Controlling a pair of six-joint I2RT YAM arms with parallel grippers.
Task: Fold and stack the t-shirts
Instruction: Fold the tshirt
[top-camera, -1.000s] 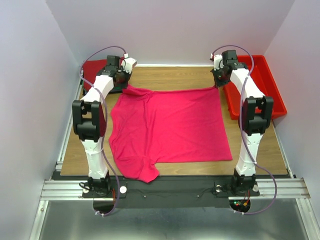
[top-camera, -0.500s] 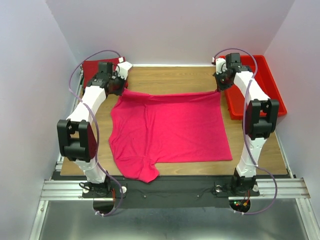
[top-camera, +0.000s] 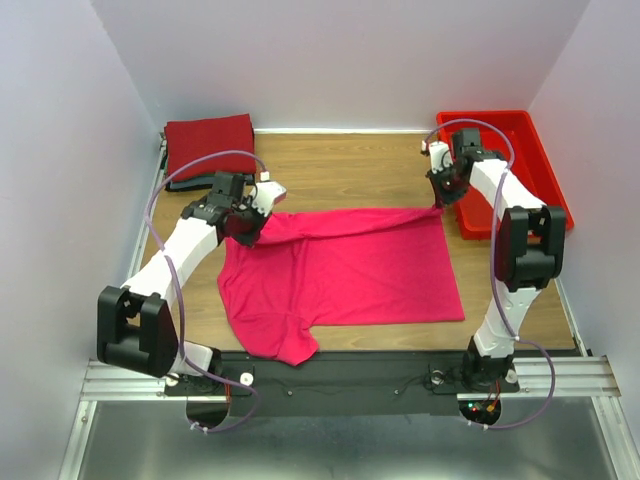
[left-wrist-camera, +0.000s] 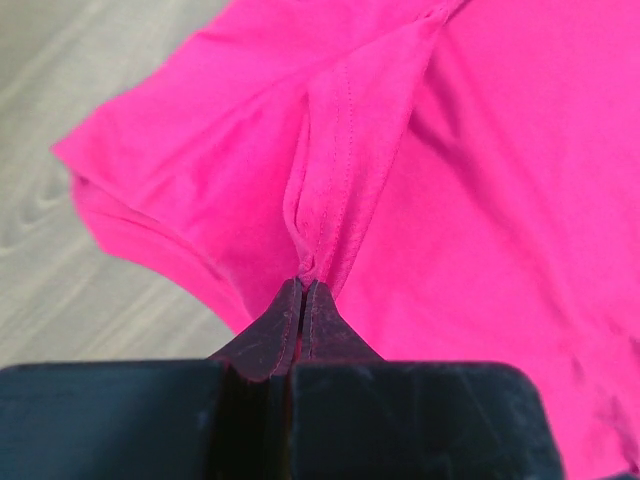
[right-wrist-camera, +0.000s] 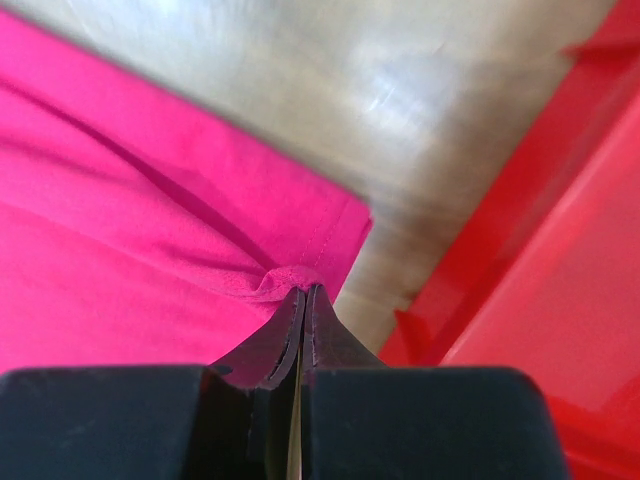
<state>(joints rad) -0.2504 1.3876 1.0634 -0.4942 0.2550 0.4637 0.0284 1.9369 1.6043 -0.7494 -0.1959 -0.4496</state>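
My left gripper should release the sleeve corner on the pink t-shirt (top-camera: 250, 278) between the shirt's far edge and its near sleeve.
A bright pink t-shirt (top-camera: 340, 270) lies spread on the wooden table, its far edge lifted and drawn toward the near side. My left gripper (top-camera: 262, 216) is shut on the shirt's far left sleeve corner; the pinched fabric (left-wrist-camera: 320, 215) bunches at the closed tips (left-wrist-camera: 303, 285). My right gripper (top-camera: 437, 205) is shut on the far right hem corner (right-wrist-camera: 300, 270), the tips (right-wrist-camera: 304, 290) closed on it. A folded dark red t-shirt (top-camera: 210, 143) lies at the far left corner. A dark shirt lies folded under the dark red one.
A red plastic bin (top-camera: 520, 165) stands at the far right, close to my right gripper; its wall shows in the right wrist view (right-wrist-camera: 540, 230). Bare wood (top-camera: 340, 165) lies beyond the pink shirt. White walls close in on three sides.
Both grippers have pulled the shirt's far edge toward the near side. The left arm moved well away from the dark red shirt, uncovering it; the right moved less.
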